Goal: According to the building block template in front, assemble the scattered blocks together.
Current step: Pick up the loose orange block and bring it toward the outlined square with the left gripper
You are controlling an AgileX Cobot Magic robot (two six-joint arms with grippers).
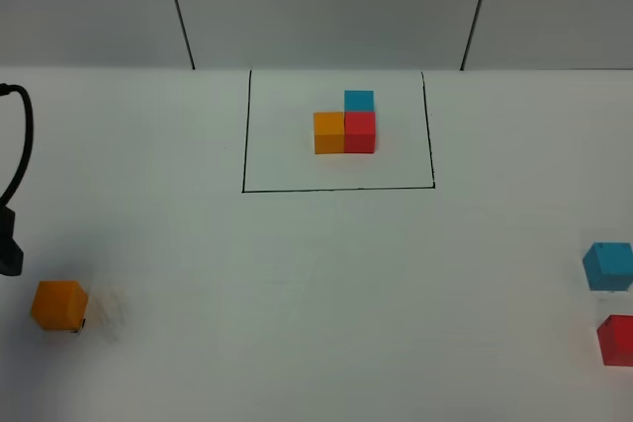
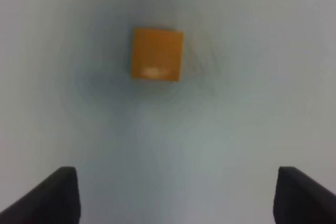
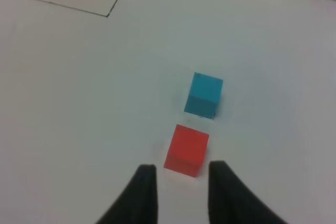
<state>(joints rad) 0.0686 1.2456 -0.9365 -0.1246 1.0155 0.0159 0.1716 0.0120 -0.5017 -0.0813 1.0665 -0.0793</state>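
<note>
Next, my left gripper grips opposite sides of the loose orange cube (image 1: pixel 59 305) (image 2: pixel 157 54), the one that lies away from the building block template.
The building block template (image 1: pixel 346 126) is an L of orange, red and blue cubes inside a black drawn rectangle (image 1: pixel 338 188) at the back middle. The loose orange cube (image 1: pixel 59 304) lies at the front left. It looks blurred in the left wrist view (image 2: pixel 157 54), ahead of my open, empty left gripper (image 2: pixel 176 198). The loose blue cube (image 1: pixel 607 266) and red cube (image 1: pixel 616 339) lie at the right edge. In the right wrist view my nearly closed right gripper (image 3: pixel 182 178) is just short of the red cube (image 3: pixel 187 149), with the blue cube (image 3: pixel 205 95) beyond it.
A black cable and part of the left arm (image 1: pixel 10 234) show at the left edge of the high view. A corner of the template and its frame line (image 3: pixel 118 1) shows in the right wrist view. The white table (image 1: pixel 326 294) lies between the cubes.
</note>
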